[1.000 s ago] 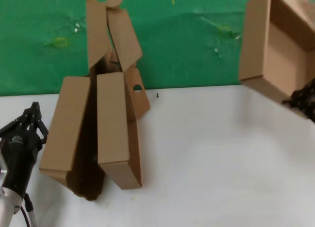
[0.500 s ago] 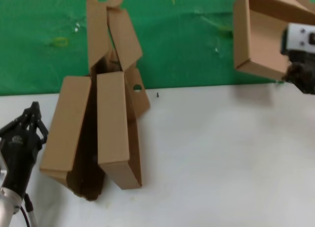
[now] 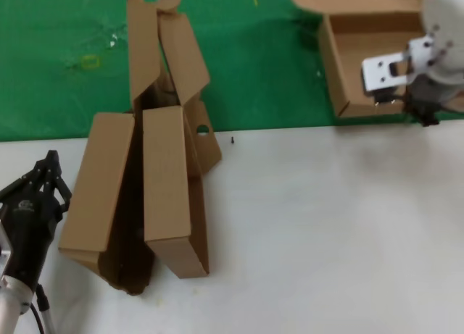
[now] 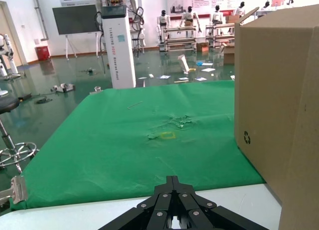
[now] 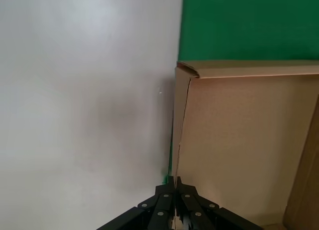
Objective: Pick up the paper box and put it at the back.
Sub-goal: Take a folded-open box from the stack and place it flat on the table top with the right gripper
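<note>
Next, I set the paper box, now over the green cloth, down with my right gripper on the green cloth [image 3: 367,70] [image 5: 249,108], just behind the cloth's front edge.
The paper box [image 3: 362,51] is open side up, lid flap folded back, at the back right over the green cloth [image 3: 275,73] near its front edge. My right gripper [image 3: 419,111] is shut on the box's near wall. In the right wrist view the closed fingertips [image 5: 174,181] pinch that wall, with the box floor [image 5: 244,140] on one side and the white tabletop [image 5: 89,115] on the other. I cannot tell whether the box rests on the cloth. My left gripper [image 3: 49,159] is shut and empty, parked at the front left; its wrist view shows the closed tips [image 4: 172,180].
Two other brown cardboard boxes [image 3: 101,189] [image 3: 170,189] lean together at the left, across the cloth's edge, with raised flaps [image 3: 156,51]. One fills the side of the left wrist view [image 4: 279,115]. The white tabletop [image 3: 326,225] spreads to the front.
My right gripper has carried the box back and to the left from the right edge. The box has turned from tilted on its side to level, open side up. The left arm has not moved.
</note>
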`<state>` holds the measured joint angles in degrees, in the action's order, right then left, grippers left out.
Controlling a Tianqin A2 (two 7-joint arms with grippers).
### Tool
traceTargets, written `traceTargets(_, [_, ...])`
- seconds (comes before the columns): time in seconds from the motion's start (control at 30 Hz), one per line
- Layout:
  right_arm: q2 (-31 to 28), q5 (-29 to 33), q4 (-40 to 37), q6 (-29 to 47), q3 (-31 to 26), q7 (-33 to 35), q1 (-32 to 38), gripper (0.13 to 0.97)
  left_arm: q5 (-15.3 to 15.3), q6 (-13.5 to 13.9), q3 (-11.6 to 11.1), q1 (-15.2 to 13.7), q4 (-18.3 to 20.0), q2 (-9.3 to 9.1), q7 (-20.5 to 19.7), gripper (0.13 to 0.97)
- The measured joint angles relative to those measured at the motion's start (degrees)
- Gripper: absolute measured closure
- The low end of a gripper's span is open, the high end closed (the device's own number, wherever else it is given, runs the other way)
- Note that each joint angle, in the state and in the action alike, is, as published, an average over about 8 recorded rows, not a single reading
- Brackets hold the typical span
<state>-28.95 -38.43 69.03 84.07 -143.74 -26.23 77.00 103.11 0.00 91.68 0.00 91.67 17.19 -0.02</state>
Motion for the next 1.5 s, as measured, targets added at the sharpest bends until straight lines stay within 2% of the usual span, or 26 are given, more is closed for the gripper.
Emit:
traceTargets(0.27, [6.76, 3.63, -14.61, -8.17, 0.21, 6.11, -1.33, 0.946, 0.0, 0.0, 0.0, 0.0, 0.0, 0.0, 0.0, 0.954])
traceTargets(0.5, [11.0, 2.75, -25.02, -14.49, 2.86, 8.98, -0.88, 0.946, 0.0, 0.0, 0.0, 0.0, 0.0, 0.0, 0.0, 0.954])
traceTargets(0.8, [15.0, 1.21, -34.31, -19.42, 5.07, 11.56, 1.48, 0.946, 0.0, 0.0, 0.0, 0.0, 0.0, 0.0, 0.0, 0.954])
traceTargets(1.13, [16.78, 0.11, -38.27, -20.39, 5.99, 12.22, 3.45, 0.946, 0.0, 0.0, 0.0, 0.0, 0.0, 0.0, 0.0, 0.954])
traceTargets(1.5, [15.28, -0.17, -34.44, -16.01, 6.3, 10.18, 3.82, 0.93, 0.0, 0.0, 0.0, 0.0, 0.0, 0.0, 0.0, 0.954])
